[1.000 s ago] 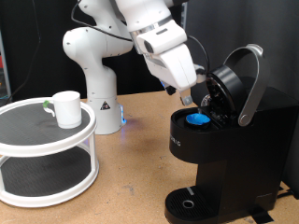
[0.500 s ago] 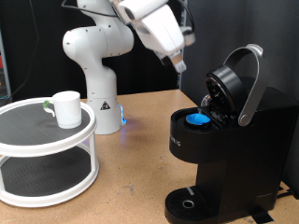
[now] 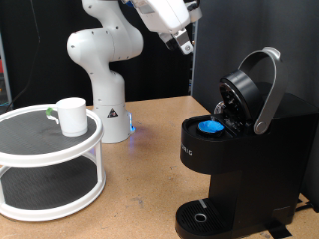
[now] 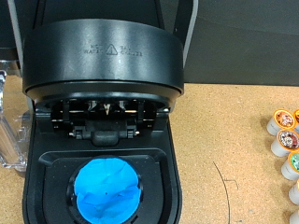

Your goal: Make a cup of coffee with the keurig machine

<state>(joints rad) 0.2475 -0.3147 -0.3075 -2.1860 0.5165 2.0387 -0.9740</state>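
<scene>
The robot's gripper should next move to the top of the keurig machine's lid handle (image 3: 268, 51) and close there, because the lid is still raised.
The keurig machine (image 3: 244, 164) stands at the exterior view's right with its lid (image 3: 247, 92) raised. A black pod with a blue top (image 3: 211, 125) sits in the open chamber; the wrist view shows it (image 4: 107, 191) below the lid's underside (image 4: 103, 61). The gripper (image 3: 183, 43) is high at the exterior view's top, well above and to the left of the machine, with nothing seen between its fingers. Its fingers do not show in the wrist view. The white cup (image 3: 72, 115) stands upright on a white two-tier round stand (image 3: 40, 159) at the left.
The white arm base (image 3: 103, 75) stands behind the stand. The machine's round drip tray (image 3: 204, 217) is at the bottom with nothing on it. In the wrist view, several spare pods (image 4: 285, 140) lie on the wooden table beside the machine, and a clear tank (image 4: 11, 121) is on its other side.
The gripper has risen from the machine's open chamber to the exterior view's top, moving up and left. The blue-topped pod stays in the chamber. The cup has not moved.
</scene>
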